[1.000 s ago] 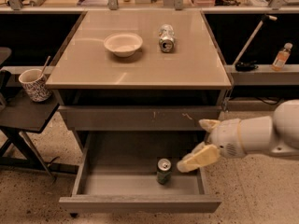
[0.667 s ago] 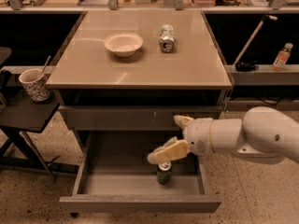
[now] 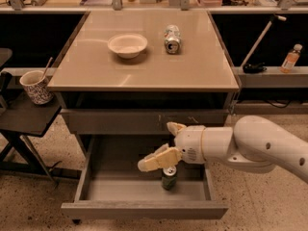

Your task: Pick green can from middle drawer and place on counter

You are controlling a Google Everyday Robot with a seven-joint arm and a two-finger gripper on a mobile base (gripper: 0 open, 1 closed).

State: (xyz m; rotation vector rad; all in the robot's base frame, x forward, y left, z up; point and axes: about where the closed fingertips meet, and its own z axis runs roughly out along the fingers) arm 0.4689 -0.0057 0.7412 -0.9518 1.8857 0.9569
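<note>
The upper sides of the green can (image 3: 169, 173) that stands near the front of the open middle drawer will be gripped by my gripper.
The green can (image 3: 168, 179) stands upright in the open middle drawer (image 3: 144, 210), right of the drawer's centre and near its front. My gripper (image 3: 156, 146) hangs just above the can and slightly to its left, on a white arm coming in from the right. Its fingers are spread apart and hold nothing; the lower finger (image 3: 156, 160) covers the can's top. The tan counter (image 3: 96, 69) is the top of the cabinet above the drawer.
A white bowl (image 3: 127, 44) and a paler silver can (image 3: 172, 38) lying on its side are on the counter. A scratched drawer front (image 3: 144, 121) is shut above the open drawer. A dark side table (image 3: 24, 117) with a patterned cup (image 3: 36, 86) stands left. A bottle (image 3: 290, 58) sits on the right ledge.
My gripper has moved left from beside the can's right side to above it and now covers its top. The can has not moved.
</note>
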